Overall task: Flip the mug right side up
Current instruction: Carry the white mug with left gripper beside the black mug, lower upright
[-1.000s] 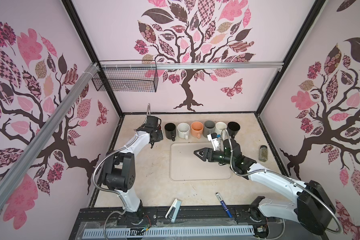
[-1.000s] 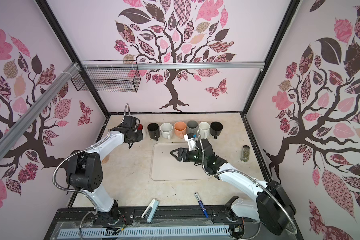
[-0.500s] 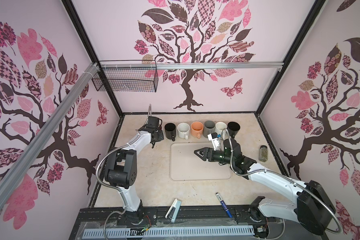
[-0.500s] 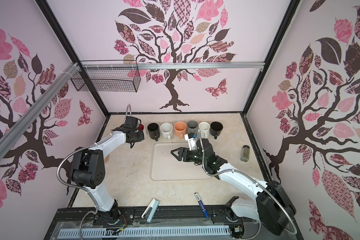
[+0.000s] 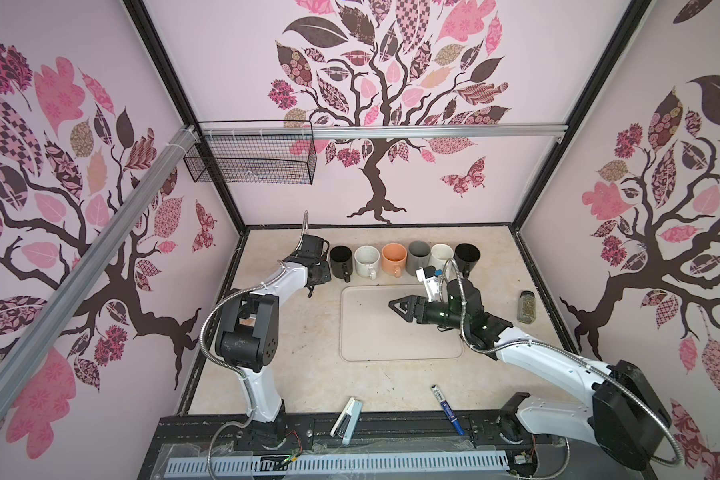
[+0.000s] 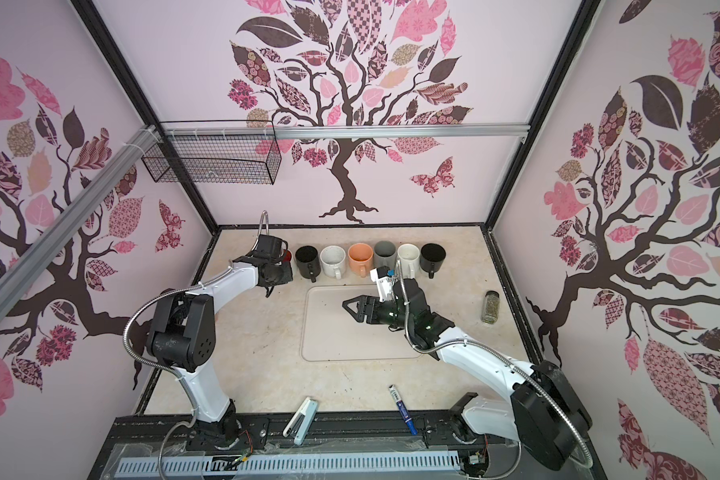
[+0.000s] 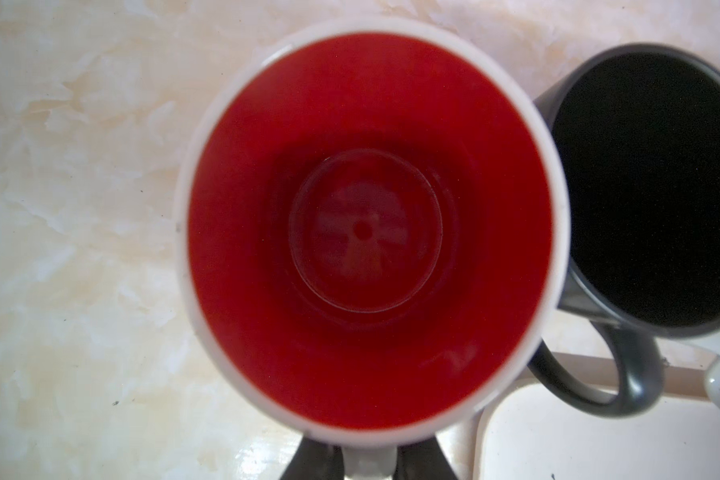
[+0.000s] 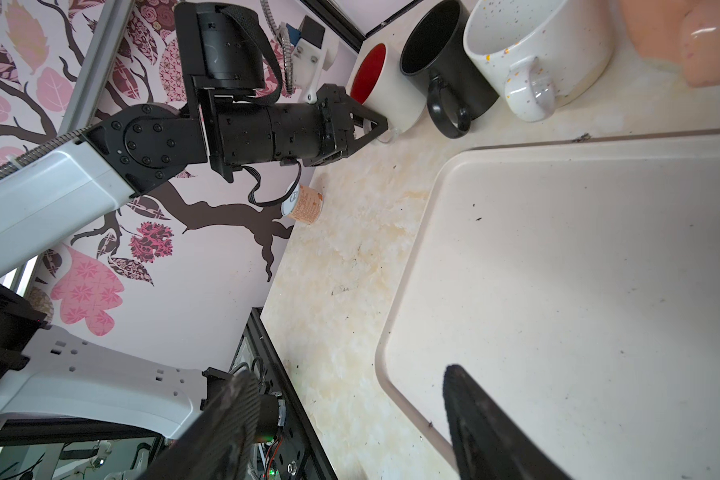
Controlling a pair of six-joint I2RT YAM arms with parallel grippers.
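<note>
I should use my left gripper to set the white mug, now upright touching a black mug, down on the table point(image 5: 320, 270), next to the black mug above the corner of the tray.
The mug point(image 7: 366, 228) is white outside and red inside. It is upright with its mouth up at the left end of the row of mugs, beside a black mug point(image 7: 649, 187). In the right wrist view the mug point(image 8: 385, 93) is held just above the table. My left gripper point(image 7: 368, 461) is shut on the mug's white handle, one dark finger on each side. In both top views the left gripper point(image 5: 319, 274) point(image 6: 281, 274) covers most of the mug. My right gripper point(image 5: 400, 307) point(image 8: 346, 386) hovers open and empty over the tray point(image 5: 371, 345).
Several upright mugs line the back: black point(image 5: 341, 259), speckled white point(image 5: 366, 259), orange point(image 5: 393, 257), grey point(image 5: 418, 254), white point(image 5: 440, 255), black point(image 5: 466, 255). A spice jar point(image 5: 527, 306) stands at the right. A pen point(image 5: 445, 409) and a white stapler point(image 5: 346, 422) lie near the front edge.
The left arm has shifted slightly, still holding the mug's handle. The right arm has not moved.
</note>
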